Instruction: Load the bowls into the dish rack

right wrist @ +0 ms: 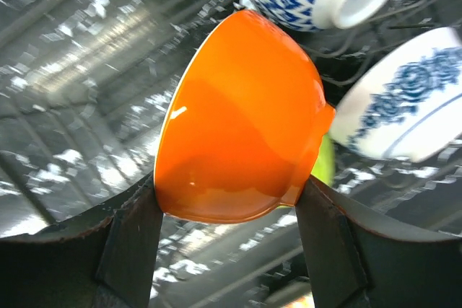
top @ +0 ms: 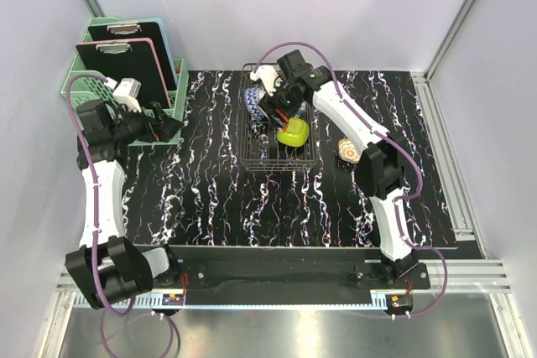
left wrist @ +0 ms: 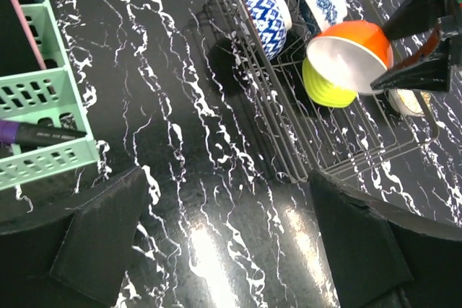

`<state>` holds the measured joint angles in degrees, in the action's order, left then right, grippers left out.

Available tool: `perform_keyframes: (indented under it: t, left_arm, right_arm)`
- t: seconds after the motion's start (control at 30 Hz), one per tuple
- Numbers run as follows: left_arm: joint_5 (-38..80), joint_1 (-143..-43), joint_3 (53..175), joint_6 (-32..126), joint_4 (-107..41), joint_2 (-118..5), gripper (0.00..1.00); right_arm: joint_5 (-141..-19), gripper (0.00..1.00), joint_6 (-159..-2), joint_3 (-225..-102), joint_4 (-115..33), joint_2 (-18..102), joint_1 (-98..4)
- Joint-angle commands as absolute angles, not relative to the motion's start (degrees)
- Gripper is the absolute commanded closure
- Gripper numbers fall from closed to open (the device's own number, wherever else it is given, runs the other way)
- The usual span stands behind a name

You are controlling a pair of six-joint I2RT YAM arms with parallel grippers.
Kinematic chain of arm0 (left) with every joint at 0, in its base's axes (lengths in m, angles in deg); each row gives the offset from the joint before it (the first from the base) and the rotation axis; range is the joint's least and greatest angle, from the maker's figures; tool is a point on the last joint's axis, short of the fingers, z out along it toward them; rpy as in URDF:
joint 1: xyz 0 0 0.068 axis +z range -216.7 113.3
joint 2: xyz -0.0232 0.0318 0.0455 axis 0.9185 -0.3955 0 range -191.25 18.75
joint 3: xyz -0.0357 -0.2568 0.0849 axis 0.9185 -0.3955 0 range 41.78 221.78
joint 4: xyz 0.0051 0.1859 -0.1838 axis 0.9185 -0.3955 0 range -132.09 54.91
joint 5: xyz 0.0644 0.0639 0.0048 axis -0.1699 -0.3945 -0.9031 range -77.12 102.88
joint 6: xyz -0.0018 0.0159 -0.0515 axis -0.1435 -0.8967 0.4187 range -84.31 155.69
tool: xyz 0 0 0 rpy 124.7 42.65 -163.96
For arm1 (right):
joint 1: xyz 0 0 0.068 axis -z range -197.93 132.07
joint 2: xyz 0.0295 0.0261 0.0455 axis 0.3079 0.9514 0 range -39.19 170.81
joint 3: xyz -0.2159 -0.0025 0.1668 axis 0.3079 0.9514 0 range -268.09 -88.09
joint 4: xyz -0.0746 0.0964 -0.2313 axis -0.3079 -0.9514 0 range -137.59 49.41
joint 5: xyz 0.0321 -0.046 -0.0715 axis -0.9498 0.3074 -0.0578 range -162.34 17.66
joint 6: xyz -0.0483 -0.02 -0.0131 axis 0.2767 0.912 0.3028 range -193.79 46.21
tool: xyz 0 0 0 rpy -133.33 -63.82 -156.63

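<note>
The robot's right gripper should release the orange bowl between the lime green bowl and the rack's basket-facing side (top: 263, 139). The orange bowl is now tilted above the rack.
My right gripper (top: 281, 111) is shut on the orange bowl (right wrist: 238, 120), holding it tilted above the dark wire dish rack (top: 252, 157). Just below it in the rack stands the lime green bowl (left wrist: 325, 88). Two white bowls with blue pattern (left wrist: 266, 11) (left wrist: 323, 3) stand on edge at the rack's far end. A cream-white bowl (top: 348, 150) lies on the table to the right of the rack. My left gripper (top: 172, 127) is open and empty, high over the table beside the mint basket, well left of the rack.
A mint green lattice basket (top: 84, 90) with two clipboards (top: 126, 56) stands at the back left, close to my left arm. White walls enclose the black marbled table (top: 218, 199).
</note>
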<state>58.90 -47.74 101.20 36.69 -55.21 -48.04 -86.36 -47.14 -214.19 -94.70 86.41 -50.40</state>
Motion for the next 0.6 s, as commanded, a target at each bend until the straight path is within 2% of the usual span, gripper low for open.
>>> perform_keyframes:
  t: [0.0,0.37,0.57]
  left_arm:
    - [61.57,-46.14,101.02,34.46,-55.13,-46.55,0.01]
    - [61.92,-44.65,99.52,34.29,-55.39,-45.76,0.01]
    - [62.45,-43.94,99.43,33.85,-55.39,-45.50,0.01]
  right_arm:
    - [-81.14,1.00,-35.85,-219.83,-96.04,86.93,-52.47]
    - [-77.18,1.00,-24.15,-216.24,-96.49,88.25,-58.97]
    - [-69.02,1.00,-17.66,-206.23,-86.57,86.50,-60.82]
